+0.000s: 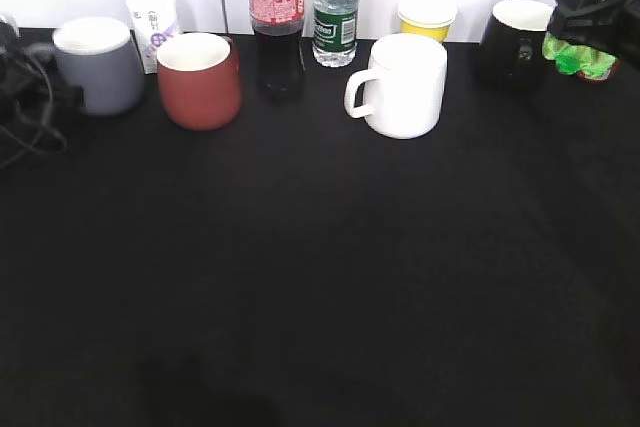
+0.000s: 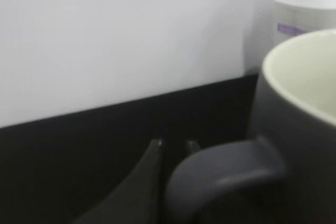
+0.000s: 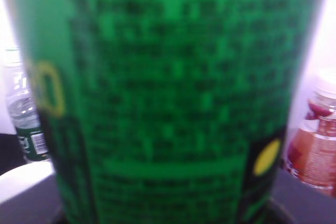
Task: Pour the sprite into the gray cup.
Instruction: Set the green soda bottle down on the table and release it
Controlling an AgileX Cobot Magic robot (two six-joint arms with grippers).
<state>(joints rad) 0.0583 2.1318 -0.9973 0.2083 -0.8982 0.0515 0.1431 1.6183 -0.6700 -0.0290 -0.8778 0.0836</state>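
The robot's right gripper needs to set the sprite down on the black table point(image 1: 588, 126) next to the black mug, just in front of the red bottle.
The gray cup point(image 1: 98, 65) stands at the back left of the black table point(image 1: 320, 277). My left gripper point(image 1: 22, 82) is at its left side. In the left wrist view its fingers point(image 2: 174, 146) lie close together around the cup's point(image 2: 299, 129) handle point(image 2: 226, 177), shut on it. The sprite point(image 1: 578, 55) is a green bottle at the far right, held by my right gripper point(image 1: 592, 2) beside the black mug. In the right wrist view the sprite's label point(image 3: 173, 98) fills the frame and hides the fingers.
Along the back stand a white carton point(image 1: 152, 17), a brick-red mug point(image 1: 200, 79), a cola bottle point(image 1: 276, 27), a water bottle point(image 1: 335, 12), a white mug point(image 1: 405, 85), a yellow cup point(image 1: 427, 20) and a black mug point(image 1: 515, 42). Cables lie at the left edge.
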